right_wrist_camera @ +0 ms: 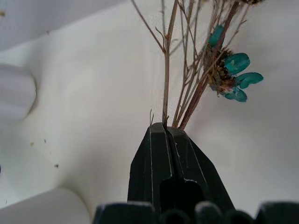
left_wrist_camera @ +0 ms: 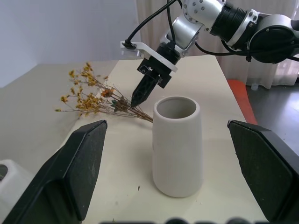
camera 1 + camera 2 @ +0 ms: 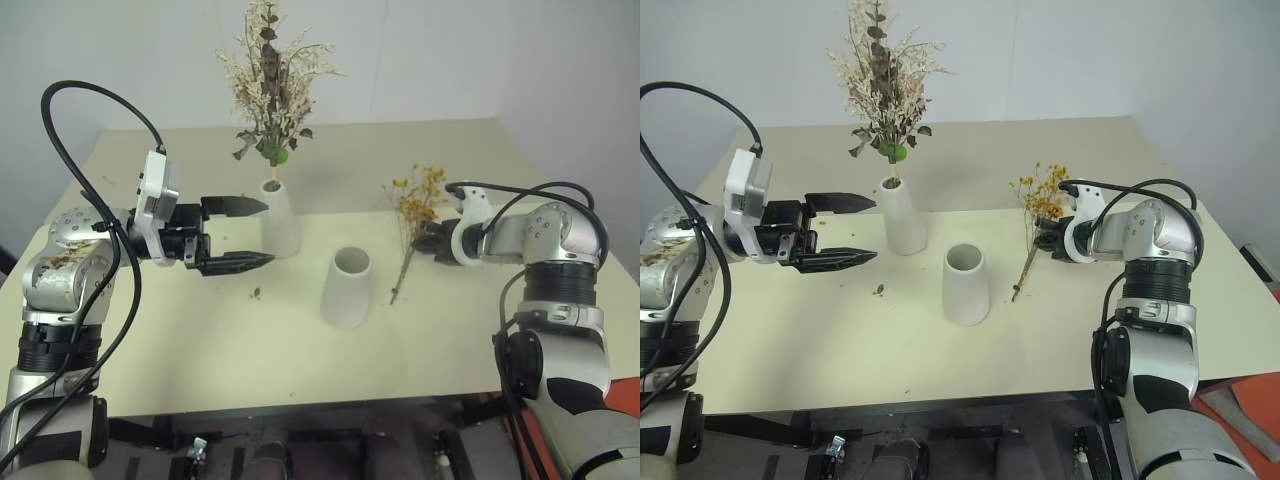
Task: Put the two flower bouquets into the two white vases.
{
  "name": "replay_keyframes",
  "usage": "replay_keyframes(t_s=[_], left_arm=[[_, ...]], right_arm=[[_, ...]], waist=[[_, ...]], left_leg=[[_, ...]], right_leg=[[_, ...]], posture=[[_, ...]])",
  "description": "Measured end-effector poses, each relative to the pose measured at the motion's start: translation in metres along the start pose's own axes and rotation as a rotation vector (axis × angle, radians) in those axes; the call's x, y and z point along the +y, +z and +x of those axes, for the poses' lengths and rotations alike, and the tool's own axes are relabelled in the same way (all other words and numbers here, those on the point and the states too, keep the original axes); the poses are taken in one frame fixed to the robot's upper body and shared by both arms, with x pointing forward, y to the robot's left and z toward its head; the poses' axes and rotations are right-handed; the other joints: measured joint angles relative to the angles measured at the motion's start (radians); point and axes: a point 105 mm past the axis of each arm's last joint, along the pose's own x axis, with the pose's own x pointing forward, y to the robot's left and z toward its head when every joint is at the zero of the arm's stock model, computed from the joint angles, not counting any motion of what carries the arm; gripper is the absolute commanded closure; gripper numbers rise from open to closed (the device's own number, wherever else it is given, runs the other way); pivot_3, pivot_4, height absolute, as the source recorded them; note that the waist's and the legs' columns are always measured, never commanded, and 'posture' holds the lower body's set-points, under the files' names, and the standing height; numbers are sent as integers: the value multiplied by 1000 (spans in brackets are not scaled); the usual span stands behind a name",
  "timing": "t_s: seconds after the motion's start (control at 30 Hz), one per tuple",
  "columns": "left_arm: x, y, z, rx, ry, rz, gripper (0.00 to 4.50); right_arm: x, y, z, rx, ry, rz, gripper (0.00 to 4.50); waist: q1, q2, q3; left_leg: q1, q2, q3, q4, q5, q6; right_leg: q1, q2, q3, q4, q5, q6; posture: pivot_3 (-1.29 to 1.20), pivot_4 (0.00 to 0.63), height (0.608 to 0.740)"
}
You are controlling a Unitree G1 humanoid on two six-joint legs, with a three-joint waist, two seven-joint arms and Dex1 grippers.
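The yellow-orange bouquet, now held low by the table, will be let go by my right gripper with its stems inside the opening of the empty wide-mouthed vase [image 3: 353, 261].
The cream-white bouquet [image 3: 268, 85] stands upright in the tall slim white vase [image 3: 279, 215] at the middle back of the table. My left gripper [image 3: 262, 233] is open and level, with its fingertips just left of that vase and nothing between them. The shorter wide-mouthed vase [image 3: 347, 288] stands empty in the middle, also in the left wrist view [image 2: 177, 149]. To its right is the yellow-orange bouquet [image 3: 419, 197], its stem end low by the table. My right gripper [image 3: 428, 240] is shut on its thin stems [image 1: 180, 100].
The cream table [image 3: 200, 340] ends at a plain wall behind and a front edge close to me. A small dark crumb [image 3: 256, 293] lies in front of the tall vase. Black cables loop over both arms.
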Motion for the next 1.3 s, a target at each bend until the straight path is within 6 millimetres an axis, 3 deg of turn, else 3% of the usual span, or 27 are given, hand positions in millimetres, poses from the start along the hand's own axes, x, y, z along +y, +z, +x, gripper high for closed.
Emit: replay_keyframes(t_s=[0.2, 0.33, 0.43, 0.57, 0.77, 1.0, 1.3], left_arm=[[2, -3, 2, 6, -13, -13, 0], [3, 0, 4, 0, -17, -4, 0], [3, -3, 6, -4, -23, -16, 0], [4, -2, 10, -9, -36, -15, 0], [5, 0, 15, -22, -49, -12, 0], [5, -2, 20, -36, -66, -28, 0], [6, -4, 21, -35, -69, -32, 0]], right_arm=[[12, 46, -31, -292, 72, -140, 4485], [38, 78, -63, -544, 206, -226, 4485], [60, 88, -89, -696, 327, -300, 4485], [92, 67, -108, -768, 557, -408, 4485], [119, 46, -135, -804, 763, -564, 4485], [129, 21, -126, -723, 812, -738, 4485], [134, 12, -117, -707, 812, -810, 4485]], waist=[[-2, 0, 0], [-3, 0, 0], [-2, 0, 0], [0, 0, 0], [4, 1, 0], [2, 1, 0], [5, 0, 0]], left_leg=[[0, 0, 0, -1, 0, 0], [0, 0, 0, -2, 0, 0], [0, 0, 0, -2, 0, 0], [-1, 1, 0, -2, 0, 0], [0, 1, 0, -2, 0, 0], [0, 1, 0, -2, 0, 0], [0, 0, 0, -2, 0, 0]], right_leg=[[0, 0, 0, 0, 0, 0], [-1, 0, 0, 0, 0, 0], [0, 0, 0, 0, 0, 0], [0, 0, 0, 0, 0, 0], [0, 0, 0, 0, 0, 0], [0, 0, 0, -1, 0, 0], [0, 0, 0, -1, 0, 0]], posture=[[0, 150, 740], [0, 150, 740], [0, 150, 740], [0, 150, 740], [0, 150, 740], [0, 150, 740], [0, 150, 740]])
